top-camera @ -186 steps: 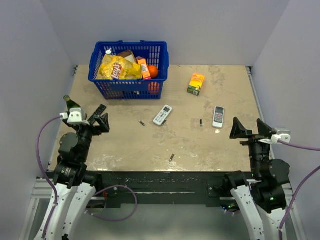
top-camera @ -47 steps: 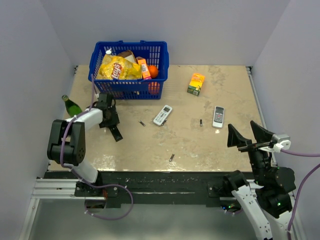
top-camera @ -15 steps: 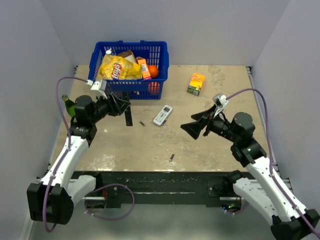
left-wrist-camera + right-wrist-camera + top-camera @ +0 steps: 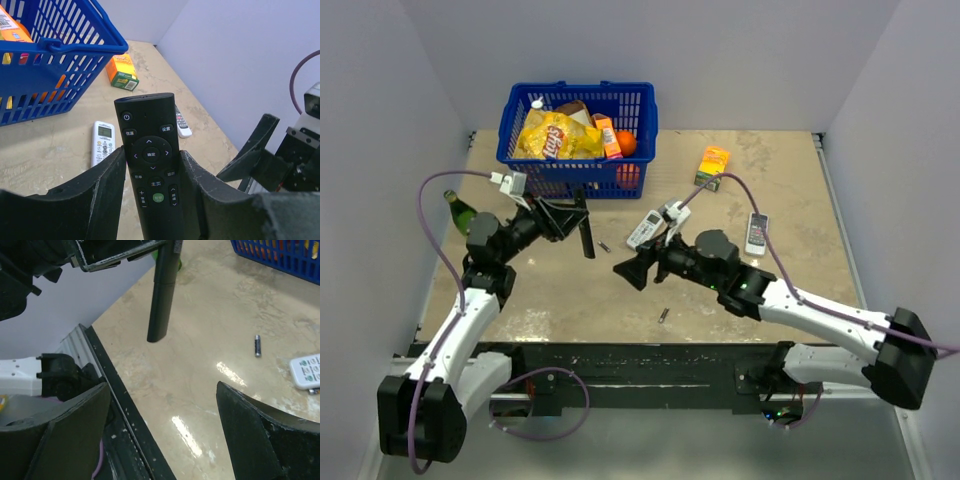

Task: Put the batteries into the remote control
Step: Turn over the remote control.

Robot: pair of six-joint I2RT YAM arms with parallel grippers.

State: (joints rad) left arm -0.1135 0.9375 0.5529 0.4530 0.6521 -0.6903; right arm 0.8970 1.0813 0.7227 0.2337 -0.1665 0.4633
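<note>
The remote control's end below my left gripper is closed by a cover, so next I grip that end (image 4: 157, 329) with my right gripper before my left gripper changes its hold.
My left gripper (image 4: 570, 216) is shut on the remote control (image 4: 584, 232), a slim black bar held above the table left of centre. In the left wrist view the remote control (image 4: 152, 165) sits button side up between the jaws of the left gripper (image 4: 152, 152). My right gripper (image 4: 632, 270) stands open just right of it, with nothing between its fingers. From the right wrist the remote control (image 4: 162, 295) hangs ahead of the open right gripper (image 4: 162, 390). One of the batteries (image 4: 605, 246) lies near the remote, also seen as a battery (image 4: 257, 345). Another battery (image 4: 663, 315) lies nearer the front edge.
A blue basket (image 4: 578, 175) of groceries stands at the back left. A white remote with a screen (image 4: 645, 228) and another white remote (image 4: 757, 233) lie mid-table. An orange juice box (image 4: 713, 167) stands behind them. A green bottle (image 4: 460, 210) stands at the left edge.
My right arm has swung left across the table, bringing its open gripper close to the held remote. The left gripper has shifted the remote slightly to the right.
</note>
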